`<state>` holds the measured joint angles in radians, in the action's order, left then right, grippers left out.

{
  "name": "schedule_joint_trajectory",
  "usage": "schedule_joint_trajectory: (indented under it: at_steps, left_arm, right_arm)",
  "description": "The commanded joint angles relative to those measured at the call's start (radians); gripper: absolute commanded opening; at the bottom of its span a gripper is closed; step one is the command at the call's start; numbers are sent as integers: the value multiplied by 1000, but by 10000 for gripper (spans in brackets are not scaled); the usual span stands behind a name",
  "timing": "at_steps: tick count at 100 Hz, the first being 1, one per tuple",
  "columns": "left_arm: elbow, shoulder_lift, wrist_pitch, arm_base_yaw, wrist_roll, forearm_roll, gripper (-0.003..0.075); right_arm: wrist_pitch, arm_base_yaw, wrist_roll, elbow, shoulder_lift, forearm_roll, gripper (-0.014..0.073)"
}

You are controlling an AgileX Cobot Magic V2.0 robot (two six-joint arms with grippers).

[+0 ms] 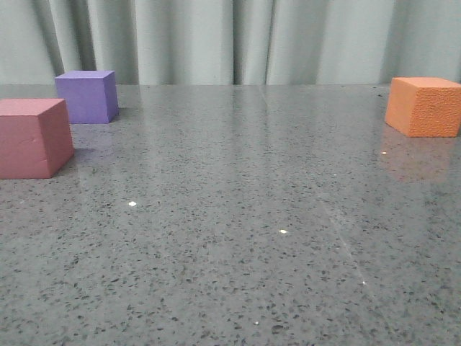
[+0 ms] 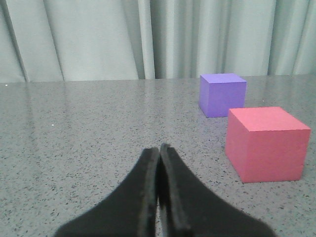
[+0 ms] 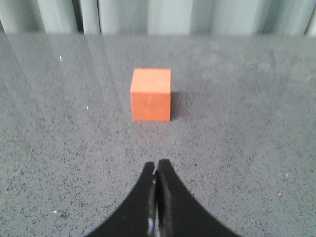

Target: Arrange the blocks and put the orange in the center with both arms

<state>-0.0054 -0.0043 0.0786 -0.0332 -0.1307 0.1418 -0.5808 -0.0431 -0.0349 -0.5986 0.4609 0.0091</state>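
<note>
The robot's right gripper should close on the upper part of the orange cube (image 1: 407, 95) (image 3: 133, 93), with one finger against the side that faces the purple cube.
In the front view the pink-red cube (image 1: 32, 137) sits at the left edge, the purple cube (image 1: 87, 96) just behind it, and the orange pebbled cube (image 1: 425, 106) at the far right. No gripper shows in the front view. My left gripper (image 2: 159, 148) is shut and empty, low over the table, with the pink-red cube (image 2: 266, 143) and the purple cube (image 2: 222, 94) ahead of it to one side. My right gripper (image 3: 156, 164) is shut and empty, with the orange cube (image 3: 151, 94) straight ahead of it, well apart.
A grey speckled stone table (image 1: 238, 216) carries all three cubes. A pale pleated curtain (image 1: 238, 36) hangs along the table's far edge. A faint seam (image 1: 346, 249) runs across the tabletop on the right.
</note>
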Motion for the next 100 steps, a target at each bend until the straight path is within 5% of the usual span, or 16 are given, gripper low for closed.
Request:
schedule_joint_trajectory:
  at_steps: [1, 42, 52, 67, 100]
  left_arm:
    - [56, -33, -88, 1, -9, -2, -19]
    - [56, -33, -88, 1, -9, -2, -19]
    - [56, -33, -88, 1, -9, -2, -19]
    - [56, -33, -88, 1, -9, -2, -19]
    - [56, -33, -88, 1, -9, -2, -19]
  right_arm:
    - [8, 4, 10, -144, 156, 0, -67]
    - [224, 4, 10, -287, 537, 0, -9]
    - [232, 4, 10, -287, 568, 0, 176]
    - [272, 4, 10, -287, 574, 0, 673]
    - [289, 3, 10, -383, 661, 0, 634]
